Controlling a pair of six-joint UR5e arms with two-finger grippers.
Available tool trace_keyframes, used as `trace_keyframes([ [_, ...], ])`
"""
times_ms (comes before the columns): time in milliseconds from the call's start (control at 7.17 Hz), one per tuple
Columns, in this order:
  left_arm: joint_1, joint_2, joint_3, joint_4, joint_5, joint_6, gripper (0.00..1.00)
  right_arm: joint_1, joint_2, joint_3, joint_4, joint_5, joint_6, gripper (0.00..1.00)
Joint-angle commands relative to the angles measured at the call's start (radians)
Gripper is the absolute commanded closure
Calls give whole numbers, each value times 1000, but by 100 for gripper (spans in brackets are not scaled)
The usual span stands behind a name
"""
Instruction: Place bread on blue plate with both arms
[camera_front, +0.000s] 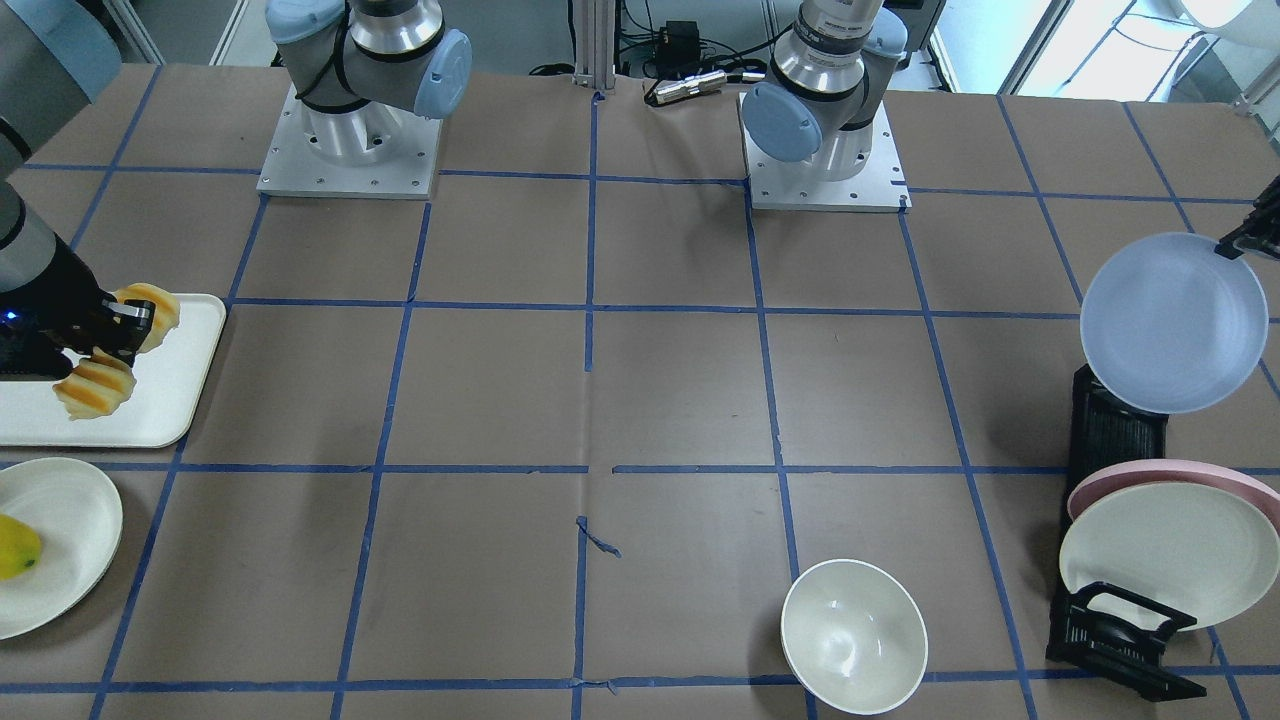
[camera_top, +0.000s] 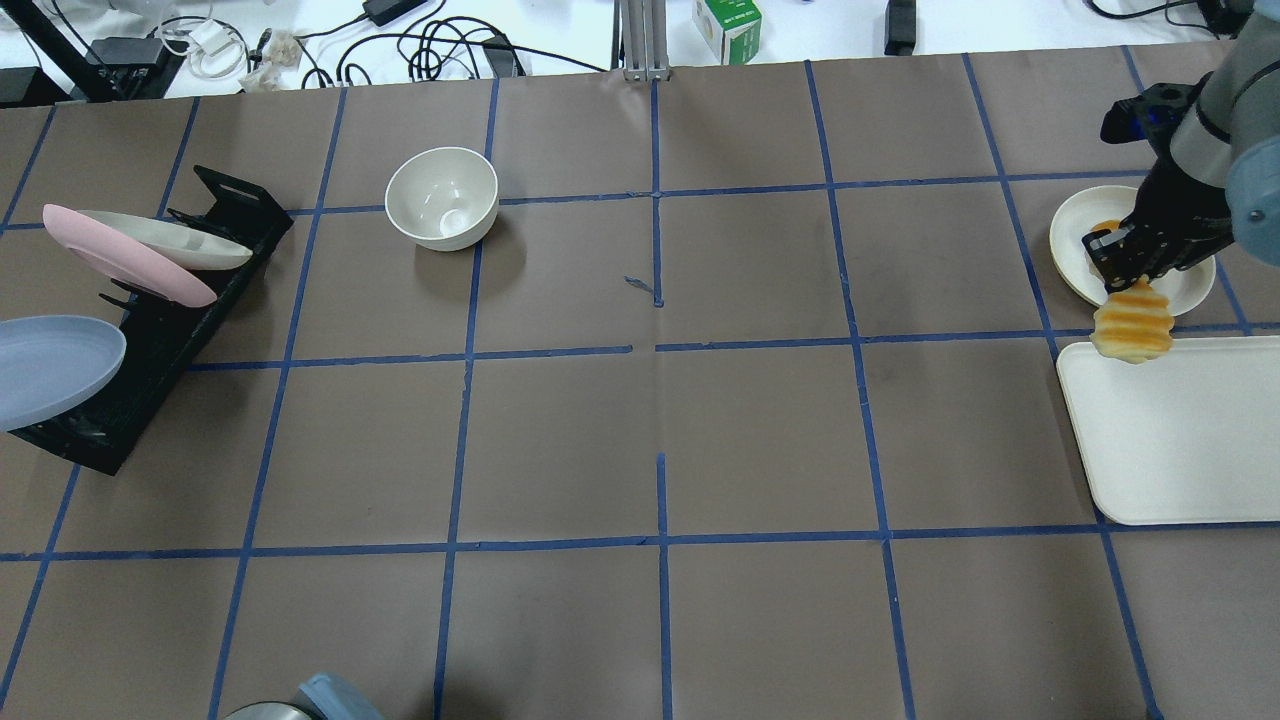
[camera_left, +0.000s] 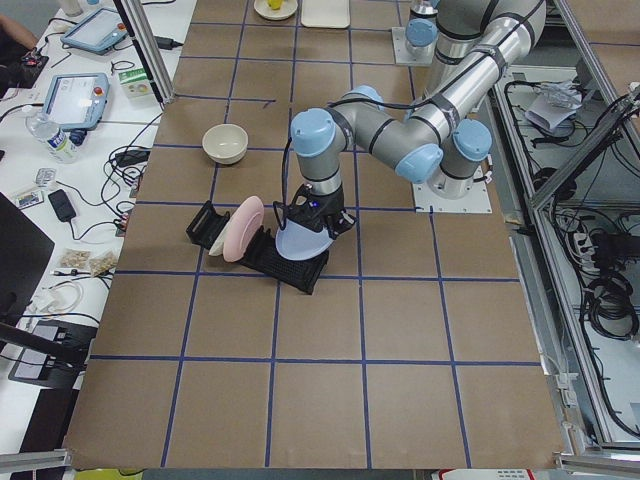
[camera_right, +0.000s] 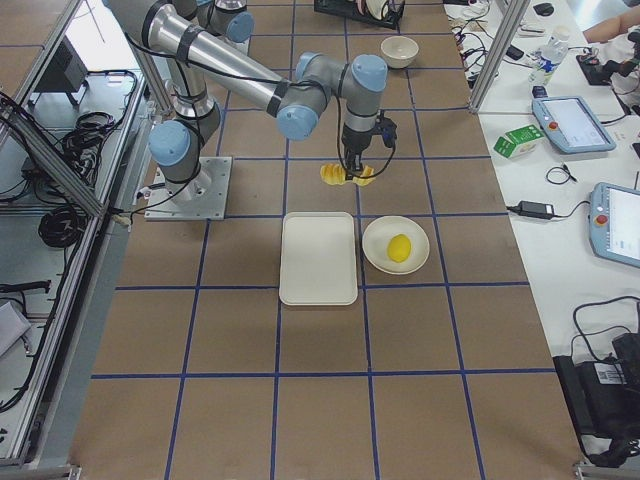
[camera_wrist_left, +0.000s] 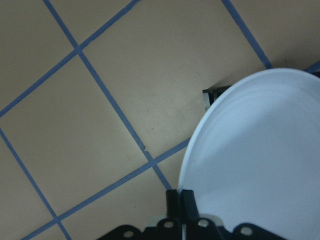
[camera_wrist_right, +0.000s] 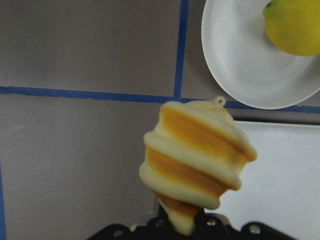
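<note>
The robot's left gripper should release the blue plate on the tape crossing (camera_front: 593, 486) between the cream bowl and the tray.
My right gripper (camera_top: 1130, 265) is shut on the bread (camera_top: 1133, 322), a ridged golden-orange loaf. It holds the loaf in the air over the far edge of the cream tray (camera_top: 1180, 430). The bread also shows in the right wrist view (camera_wrist_right: 197, 170) and the front view (camera_front: 100, 385). My left gripper (camera_front: 1245, 240) is shut on the rim of the blue plate (camera_front: 1175, 320) and holds it tilted at the end of the black dish rack (camera_front: 1110, 430). The left wrist view shows the plate (camera_wrist_left: 260, 160) pinched between the fingers (camera_wrist_left: 172, 200).
The rack (camera_top: 150, 340) holds a pink plate (camera_top: 120, 255) and a cream plate (camera_top: 175, 240). A cream bowl (camera_top: 442, 197) stands on the table. A cream plate (camera_front: 60, 540) with a yellow fruit (camera_front: 15, 547) lies beside the tray.
</note>
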Motion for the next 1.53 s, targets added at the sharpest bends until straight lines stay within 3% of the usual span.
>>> trace_keyframes([
  [0,-69,75,-17,-83,-165,9,100,24,-3,-5,11,9,38,100],
  [140,-136,93,-23,-81,-242,3,100,78,-3,-3,12,-9,60,100],
  [419,-332,66,-32,-48,-290,4,100,93,0,-17,12,-9,61,100],
  [698,-540,25,-81,200,-380,-8,100,97,0,-23,31,-5,89,100],
  [977,-657,-52,-228,555,-487,-19,100,117,0,-20,42,-1,116,100],
  [1395,-844,-230,-254,844,-497,-5,100,226,-1,-12,45,-5,285,100],
])
